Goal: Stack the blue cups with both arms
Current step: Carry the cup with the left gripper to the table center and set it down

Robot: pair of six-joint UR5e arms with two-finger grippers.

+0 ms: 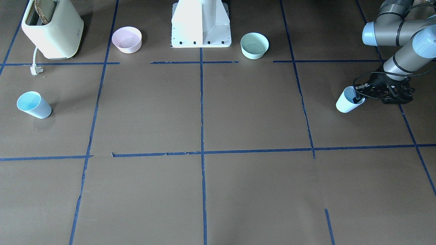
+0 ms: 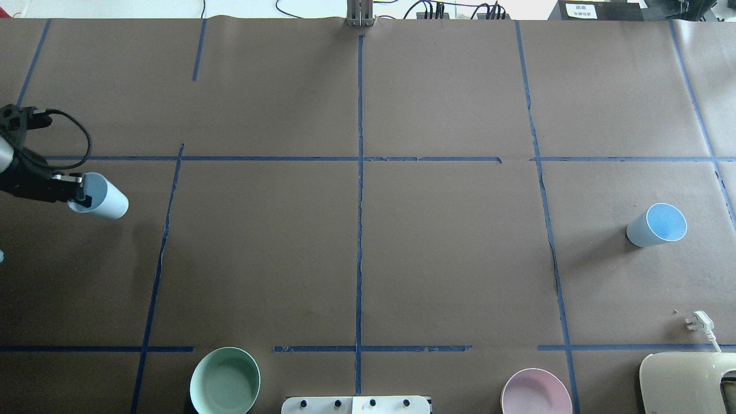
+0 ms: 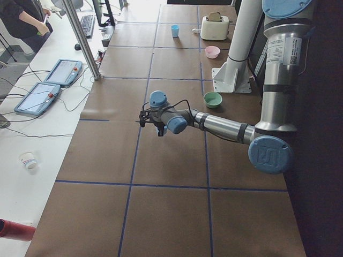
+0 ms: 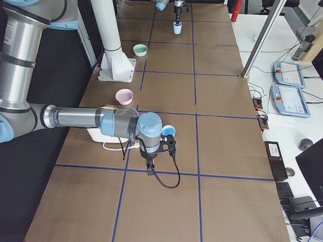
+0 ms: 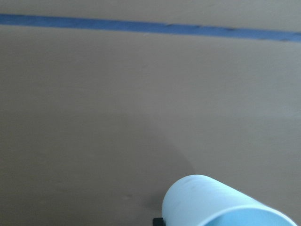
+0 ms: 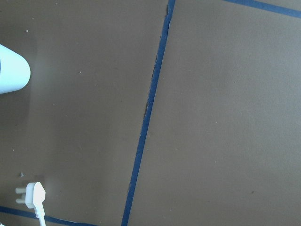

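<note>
Next, my left gripper lets go of the blue cup on the blue tape line (image 1: 201, 111) in front of the white pedestal.
My left gripper (image 2: 80, 195) is shut on the rim of one blue cup (image 2: 102, 197), one finger inside it, at the table's left end. The cup tilts with its base pointing away from the gripper. It also shows in the front view (image 1: 346, 101), where the left gripper (image 1: 358, 98) is at the right, and in the left wrist view (image 5: 221, 202). The other blue cup (image 2: 657, 225) stands upright at the right end; it also shows in the front view (image 1: 33, 104). My right gripper (image 4: 149, 161) hovers beside that cup (image 4: 168, 131); I cannot tell whether it is open or shut.
A cream toaster (image 1: 51, 27) with its white plug (image 1: 35, 69) stands near the right-end cup. A pink bowl (image 1: 126, 39) and a mint-green bowl (image 1: 254, 45) flank the white pedestal (image 1: 201, 23). Blue tape lines cross the brown table.
</note>
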